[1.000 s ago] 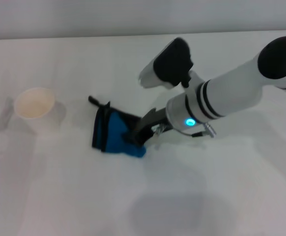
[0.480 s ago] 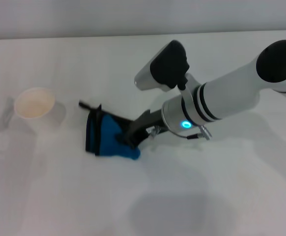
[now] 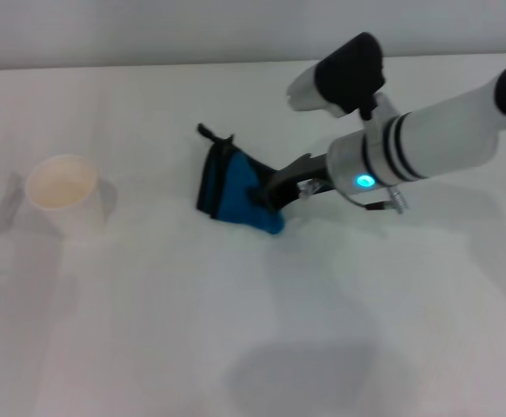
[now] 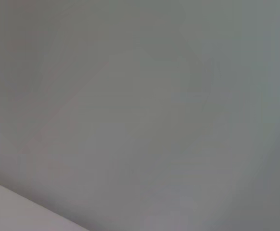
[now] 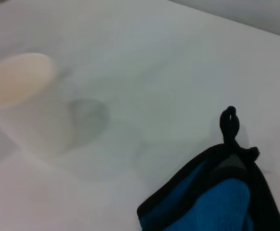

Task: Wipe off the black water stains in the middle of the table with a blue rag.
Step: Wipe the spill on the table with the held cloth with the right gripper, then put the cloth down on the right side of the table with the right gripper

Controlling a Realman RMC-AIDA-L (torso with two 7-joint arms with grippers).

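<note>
The robot's right gripper needs to release the blue rag on the middle of the white table [image 3: 295,229], farther away from the paper cup.
The blue rag [image 3: 234,193], bright blue with black edging and a black loop tab [image 3: 208,133], lies pressed on the white table [image 3: 149,330] near its middle. My right gripper [image 3: 267,196] is shut on the rag's right end, with the arm reaching in from the right. The right wrist view shows the rag [image 5: 222,202] and its loop tab [image 5: 229,122] close up. No black water stain shows in any view; only a faint grey patch [image 5: 88,113] marks the table between rag and cup. The left gripper is out of view.
A white paper cup [image 3: 62,184] stands on the table at the left, well apart from the rag; it also shows in the right wrist view [image 5: 17,82]. The left wrist view shows only a plain grey surface.
The right gripper dragged the rag slightly left, then swept it right and toward the far side of the table. The cup has not moved.
</note>
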